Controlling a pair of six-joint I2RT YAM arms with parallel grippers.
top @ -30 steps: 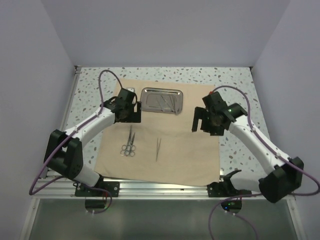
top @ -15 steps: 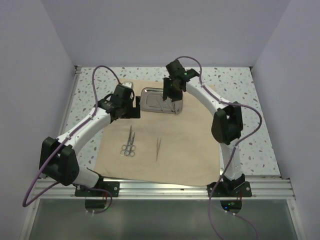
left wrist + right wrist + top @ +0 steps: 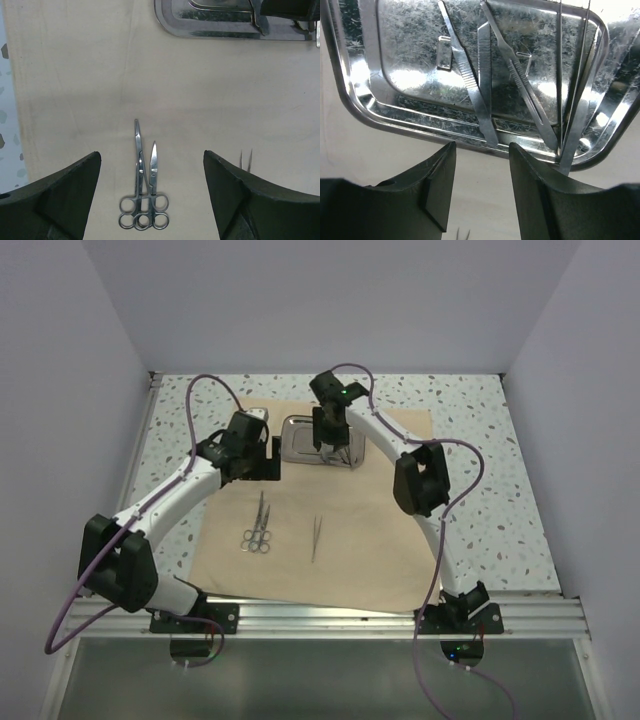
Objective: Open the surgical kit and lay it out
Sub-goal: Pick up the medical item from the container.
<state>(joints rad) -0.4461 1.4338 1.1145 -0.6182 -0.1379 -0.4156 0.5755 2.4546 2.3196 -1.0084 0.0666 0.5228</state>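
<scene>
The robot's left gripper will next close on the near end (image 3: 325, 457) (image 3: 261, 25) of the middle silver instrument, at the middle of the steel tray's near rim.
The tan cloth (image 3: 350, 540) lies spread flat on the table. The steel tray (image 3: 296, 447) sits at its far middle and holds several thin silver instruments (image 3: 470, 85). Scissors and forceps (image 3: 259, 528) lie side by side on the cloth, also seen in the left wrist view (image 3: 145, 190). Tweezers (image 3: 316, 537) lie to their right. My left gripper (image 3: 262, 462) is open and empty, hovering above the scissors (image 3: 151, 154). My right gripper (image 3: 330, 440) is open and empty, just over the tray's near rim (image 3: 481, 150).
Speckled tabletop (image 3: 480, 440) surrounds the cloth. Grey walls close in the back and both sides. A metal rail (image 3: 330, 615) runs along the near edge. Purple cables arc above both arms.
My right arm has swung from the cloth's right side, up and left, to the tray. My left gripper has shifted slightly toward the back.
</scene>
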